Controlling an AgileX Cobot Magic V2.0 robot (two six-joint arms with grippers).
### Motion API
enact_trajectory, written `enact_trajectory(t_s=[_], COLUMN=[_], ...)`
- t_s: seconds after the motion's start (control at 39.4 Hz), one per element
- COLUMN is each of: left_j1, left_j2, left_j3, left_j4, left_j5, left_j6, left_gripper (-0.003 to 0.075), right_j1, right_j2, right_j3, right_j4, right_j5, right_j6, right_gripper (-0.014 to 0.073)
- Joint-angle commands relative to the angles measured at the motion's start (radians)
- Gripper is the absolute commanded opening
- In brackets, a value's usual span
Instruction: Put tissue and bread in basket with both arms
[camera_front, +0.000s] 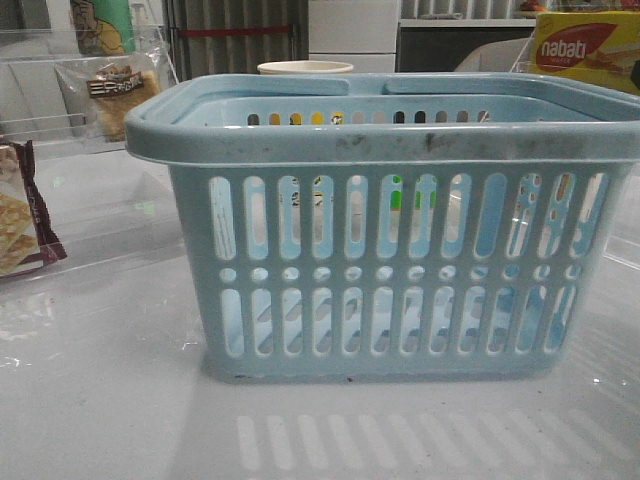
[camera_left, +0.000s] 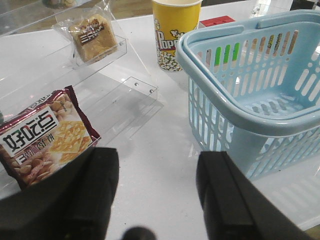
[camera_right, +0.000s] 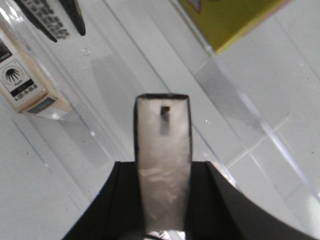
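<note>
I need to release the tissue from my right gripper high above the light-blue basket's bottom (camera_front: 491, 312), so that it drops into the end of the basket that is toward the yellow Nabati box. The tissue is still over a clear shelf.
The light-blue basket (camera_front: 400, 150) stands in the middle of the table and looks empty; it also shows in the left wrist view (camera_left: 260, 95). The bread (camera_front: 115, 88) lies on a clear shelf at the far left, seen too in the left wrist view (camera_left: 92, 36). My left gripper (camera_left: 157, 170) is open and empty above the bare table, beside the basket and short of the bread. My right gripper (camera_right: 162, 165) is shut on a small black box with a pale side, the tissue (camera_right: 162, 130), held over a clear shelf. Neither arm shows in the front view.
A maroon-edged snack bag (camera_left: 45, 137) lies close to the left fingers. A yellow popcorn cup (camera_left: 175, 35) stands behind the basket. A yellow Nabati box (camera_front: 585, 50) sits at the far right. A pale box (camera_right: 22, 82) and a dark packet (camera_right: 50, 17) lie on the right shelf.
</note>
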Motion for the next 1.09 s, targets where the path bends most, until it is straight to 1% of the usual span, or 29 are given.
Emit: enact_trajectory(t_s=[0.0,0.18,0.3,0.41,0.58,0.71,0.84,0.99,1.04,1.07], left_j1=[-0.008,-0.008,-0.008,-0.008,-0.008,-0.008,-0.008,-0.008,-0.008,-0.008], left_j2=[0.014,0.014,0.014,0.014,0.014,0.014,0.014,0.014,0.014,0.014], left_j3=[-0.028,-0.028,-0.028,-0.028,-0.028,-0.028,-0.028,-0.028,-0.028,-0.028], left_j4=[-0.014,-0.014,-0.014,-0.014,-0.014,-0.014,-0.014,-0.014,-0.014,-0.014], left_j5=[-0.084,-0.084,-0.084,-0.084,-0.084,-0.084,-0.080,-0.080,-0.080,-0.080], left_j6=[0.002,0.002,0.002,0.002,0.002,0.002,0.002,0.002,0.002,0.002], left_gripper=[0.0414,0.0414,0.0414,0.0414,0.0414,0.0414,0.0414,0.0414,0.0414,0.0414], right_j1=[-0.002,0.033,0.091,0.179,0.340,0.471,0.570,0.636,0.642,0.642], right_j2=[-0.097,-0.212,-0.311,-0.413,-0.529,-0.557,-0.548,-0.512,-0.493,-0.481], right_j3=[-0.036,-0.036,-0.036,-0.021,0.062,0.151,0.236,0.324,0.333,0.333], right_j4=[0.000,0.032,0.052,0.103,0.156,0.162,0.183,0.192,0.192,0.192], right_j5=[-0.047,-0.011,0.011,0.030,0.003,-0.019,-0.050,-0.130,-0.137,-0.137], right_j6=[-0.009,-0.009,-0.009,-0.009,-0.009,-0.009,-0.009,-0.009,-0.009,-0.009], right_gripper=[0.0172,0.0171,0.0171,0.0171,0.0171,0.0171,0.0171,0.0178,0.0199,0.0227])
